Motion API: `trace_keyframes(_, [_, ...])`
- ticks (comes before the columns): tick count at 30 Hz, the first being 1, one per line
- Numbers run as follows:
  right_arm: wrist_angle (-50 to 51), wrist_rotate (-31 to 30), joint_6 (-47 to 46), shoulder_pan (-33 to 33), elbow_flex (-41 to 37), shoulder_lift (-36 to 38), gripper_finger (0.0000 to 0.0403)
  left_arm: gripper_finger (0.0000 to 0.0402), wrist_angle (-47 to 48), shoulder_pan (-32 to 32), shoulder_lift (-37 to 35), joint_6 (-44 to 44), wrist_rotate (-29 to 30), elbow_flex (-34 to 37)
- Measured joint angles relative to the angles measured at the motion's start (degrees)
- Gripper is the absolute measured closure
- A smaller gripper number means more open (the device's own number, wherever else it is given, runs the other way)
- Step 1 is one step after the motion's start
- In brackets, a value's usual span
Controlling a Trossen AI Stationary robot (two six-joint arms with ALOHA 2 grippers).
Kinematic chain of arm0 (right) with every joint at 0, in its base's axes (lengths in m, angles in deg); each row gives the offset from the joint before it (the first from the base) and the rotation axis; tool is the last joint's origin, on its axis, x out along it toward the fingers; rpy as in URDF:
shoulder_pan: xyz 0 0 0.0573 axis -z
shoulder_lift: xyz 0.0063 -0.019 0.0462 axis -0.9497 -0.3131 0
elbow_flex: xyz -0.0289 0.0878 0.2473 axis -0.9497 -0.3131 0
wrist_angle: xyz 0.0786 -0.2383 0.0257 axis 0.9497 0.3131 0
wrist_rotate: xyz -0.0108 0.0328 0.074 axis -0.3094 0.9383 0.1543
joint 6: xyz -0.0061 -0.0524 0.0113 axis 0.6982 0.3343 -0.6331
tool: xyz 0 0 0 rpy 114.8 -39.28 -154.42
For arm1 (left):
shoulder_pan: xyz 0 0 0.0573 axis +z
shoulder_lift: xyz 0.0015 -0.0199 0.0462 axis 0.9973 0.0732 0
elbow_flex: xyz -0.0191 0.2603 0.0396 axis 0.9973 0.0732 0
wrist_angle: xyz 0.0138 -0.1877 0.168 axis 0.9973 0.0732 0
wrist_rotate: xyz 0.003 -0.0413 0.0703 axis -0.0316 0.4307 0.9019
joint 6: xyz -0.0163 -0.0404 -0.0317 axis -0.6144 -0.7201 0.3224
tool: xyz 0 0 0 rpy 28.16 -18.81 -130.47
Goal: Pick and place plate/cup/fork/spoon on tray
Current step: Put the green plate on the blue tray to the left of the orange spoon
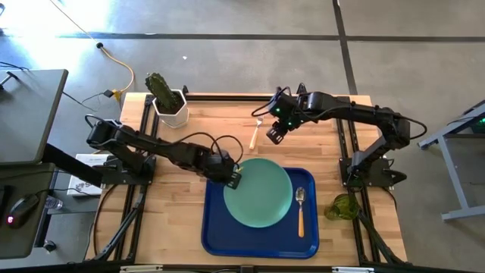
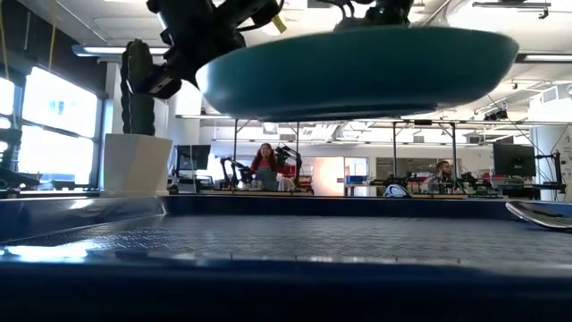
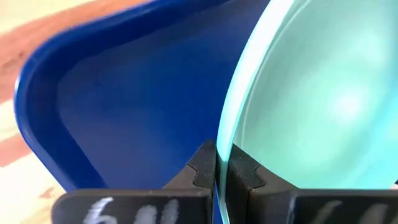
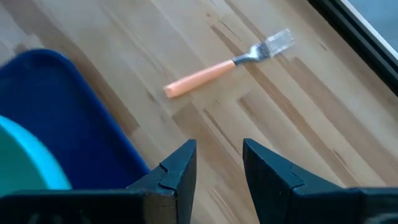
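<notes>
Next, my left gripper sets the mint-green plate down on the middle of the blue tray (image 1: 258, 213), beside the spoon, and lets go of it there.
The mint-green plate (image 1: 259, 193) hangs over the blue tray (image 1: 220, 235), held by my left gripper (image 1: 233, 179). In the low view the plate (image 2: 357, 76) floats above the tray floor (image 2: 286, 237). The spoon (image 1: 301, 206) lies on the tray's right side. The fork (image 1: 256, 133) lies on the wood beyond the tray. My right gripper (image 1: 274, 135) is open and empty just right of the fork; in its wrist view (image 4: 219, 163) the fork (image 4: 224, 65) lies ahead. The dark-green cup (image 1: 342, 206) sits at the table's right edge. My left gripper pinches the plate's rim (image 3: 225, 146) on the plate's left side between its two fingers, one on the upper face and one on the underside. The fingers come from the table's left, slanting down. The plate is lifted clear of the tray, nearly level.
A white pot with a cactus (image 1: 168, 104) stands at the table's far left corner. Bare wood (image 1: 227, 125) lies between the pot and the fork. Black frame rails (image 1: 345, 144) run along the table's sides. People sit far behind the table (image 2: 265, 165).
</notes>
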Motion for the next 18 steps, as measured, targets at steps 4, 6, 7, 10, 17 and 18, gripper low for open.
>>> trace_keyframes(4, [2.80, -0.02, 0.66, 0.99, 0.00, 0.00, 0.0281, 0.0399, -0.07, -1.33, 1.28, -3.00, 0.02, -0.02])
trace_keyframes(6, [3.46, -0.02, 1.49, 1.48, 0.00, 0.00, 0.0281, 0.0399, -0.17, -1.97, 2.40, -3.67, 0.03, -0.02])
trace_keyframes(7, [3.76, -0.02, 1.53, 1.72, 0.00, 0.00, 0.0281, 0.0399, -0.89, -2.35, 3.27, -4.27, 0.02, -0.02])
trace_keyframes(10, [4.27, -0.04, 1.65, 2.16, 0.00, 0.00, 0.0281, 0.0399, -0.77, -3.44, 5.49, -5.79, -0.12, 0.00])
trace_keyframes(17, [4.53, -0.06, 2.49, 2.38, 0.00, 0.02, 0.0281, 0.0399, -3.80, -4.87, 9.37, -7.61, -3.17, -0.02])
trace_keyframes(18, [4.63, -0.06, 2.54, 2.38, 0.00, 0.02, 0.0281, 0.0399, -4.13, -5.00, 9.81, -7.96, -3.19, -0.02])
